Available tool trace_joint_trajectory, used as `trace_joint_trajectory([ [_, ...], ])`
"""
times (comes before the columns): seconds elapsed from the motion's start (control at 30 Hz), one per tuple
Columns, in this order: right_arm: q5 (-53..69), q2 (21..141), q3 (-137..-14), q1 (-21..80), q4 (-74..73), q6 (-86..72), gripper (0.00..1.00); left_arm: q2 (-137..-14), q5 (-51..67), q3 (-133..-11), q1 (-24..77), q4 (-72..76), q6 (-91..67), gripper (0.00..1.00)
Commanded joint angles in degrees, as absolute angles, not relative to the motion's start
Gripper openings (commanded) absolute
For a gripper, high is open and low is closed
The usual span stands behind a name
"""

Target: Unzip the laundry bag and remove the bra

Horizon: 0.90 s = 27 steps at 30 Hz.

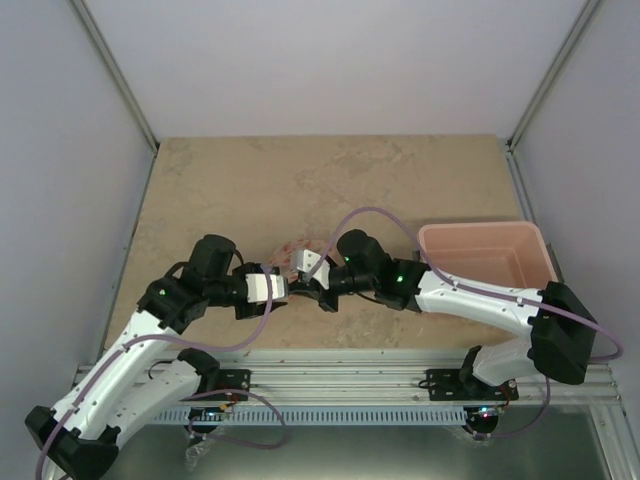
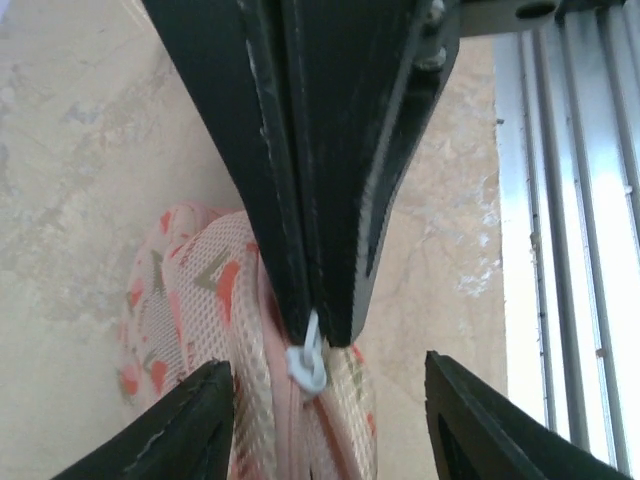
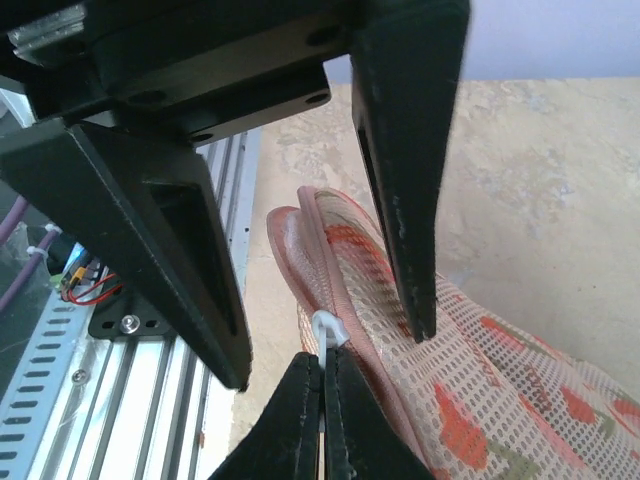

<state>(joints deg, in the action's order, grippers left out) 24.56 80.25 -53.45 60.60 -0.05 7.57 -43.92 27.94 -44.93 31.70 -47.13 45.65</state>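
The laundry bag's pink rim is loose below the zip pull. My left gripper needs to pinch that rim point(image 2: 289, 430) and keep it tight before my right gripper unzips.
The laundry bag point(image 2: 190, 290) stands on edge on the table, cream mesh with orange print and a pink zip rim point(image 3: 330, 255). Between the two wrists, the top view shows only a sliver of the laundry bag point(image 1: 296, 247). My right gripper point(image 3: 322, 358) is shut on the white zip pull point(image 3: 328, 328), at the bag's end nearest the rail. The left wrist view shows that right gripper point(image 2: 325, 335) coming down from above onto the zip pull point(image 2: 308, 365). My left gripper point(image 2: 325, 365) is open, its fingers astride the bag's rim and apart from it. The bra is hidden.
A pink rectangular tub point(image 1: 480, 228) stands at the table's right side, behind the right arm. The aluminium rail point(image 1: 340, 375) runs along the near edge, close to the bag's end point(image 3: 130, 400). Grey walls close in the table.
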Motion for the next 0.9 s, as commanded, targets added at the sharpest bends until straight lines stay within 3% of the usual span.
trace_joint_trajectory([
  [0.0,26.9,80.6,-54.9,59.3,-2.2,5.3,0.0,-41.9,24.6,-43.3,31.6,-45.3,50.4,0.49],
  [0.1,27.7,80.4,-55.0,57.9,-3.0,4.4,0.0,-40.5,22.9,-42.0,31.6,-44.5,52.4,0.36],
  [0.27,29.0,79.6,-54.7,56.3,-3.8,3.8,0.0,-39.6,22.3,-41.3,31.6,-43.1,53.3,0.01],
  [0.57,33.4,76.7,-49.7,47.1,-5.3,2.0,0.0,-37.6,20.4,-39.8,31.6,-41.9,56.4,0.0],
  [0.87,38.1,73.9,-44.2,34.6,-5.3,1.6,0.01,-34.9,22.6,-38.9,31.6,-36.5,43.7,0.0],
])
